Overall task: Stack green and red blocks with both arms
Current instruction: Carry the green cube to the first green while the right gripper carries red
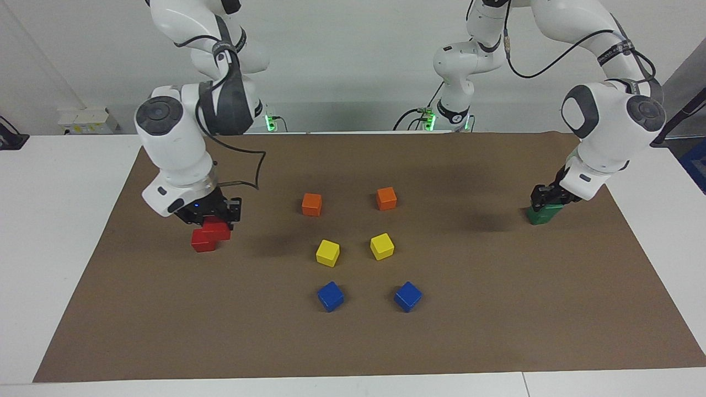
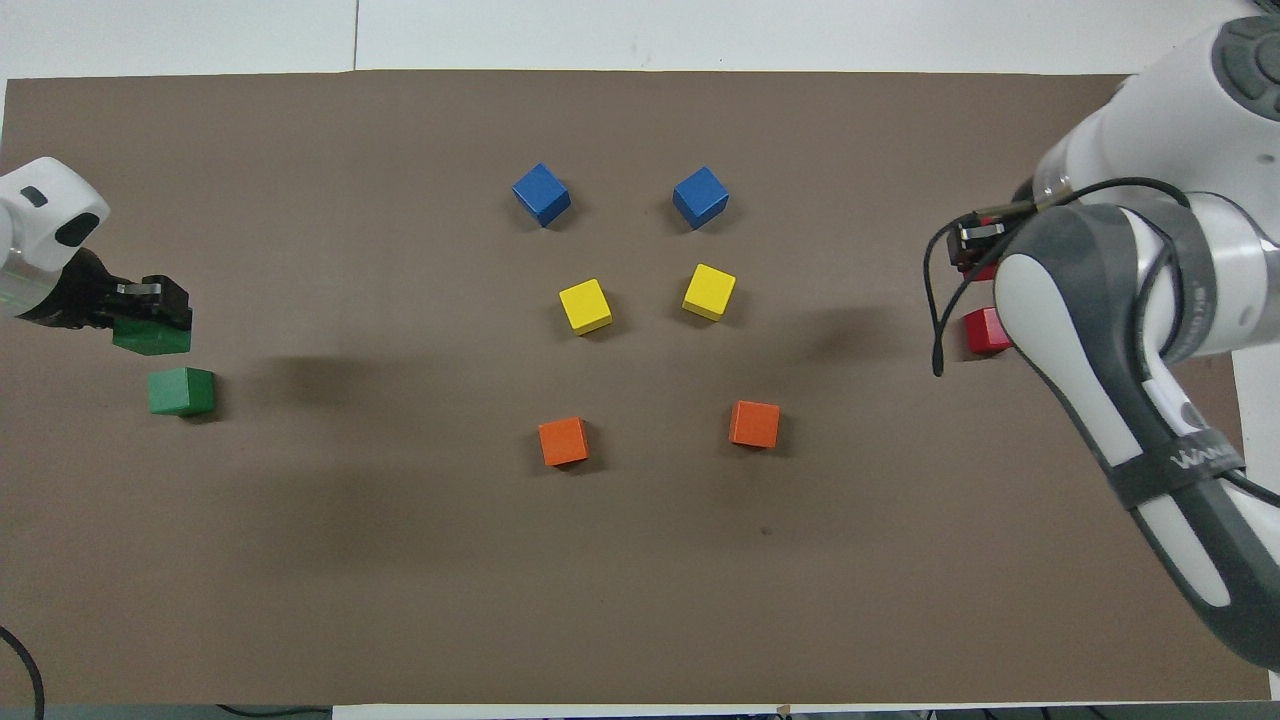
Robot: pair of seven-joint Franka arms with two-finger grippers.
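Observation:
Next, I let go of the green block in my left gripper on top of the second green block (image 2: 156, 394), which is resting on the brown mat.
My right gripper (image 1: 211, 216) is shut on a red block (image 1: 219, 228) and holds it raised, off to one side of the second red block (image 1: 199, 242), which rests on the mat toward the right arm's end. In the overhead view the right arm hides most of the held block; the resting red block (image 2: 984, 331) shows beside it. My left gripper (image 1: 549, 198) is shut on a green block (image 2: 151, 337), held raised beside the second green block (image 2: 181, 391) at the left arm's end. In the facing view the two green blocks (image 1: 543, 215) merge.
Two orange cubes (image 1: 311, 204) (image 1: 386, 198), two yellow cubes (image 1: 327, 253) (image 1: 381, 246) and two blue cubes (image 1: 330, 296) (image 1: 407, 296) sit in pairs mid-table on the brown mat (image 1: 496, 331). White table borders the mat.

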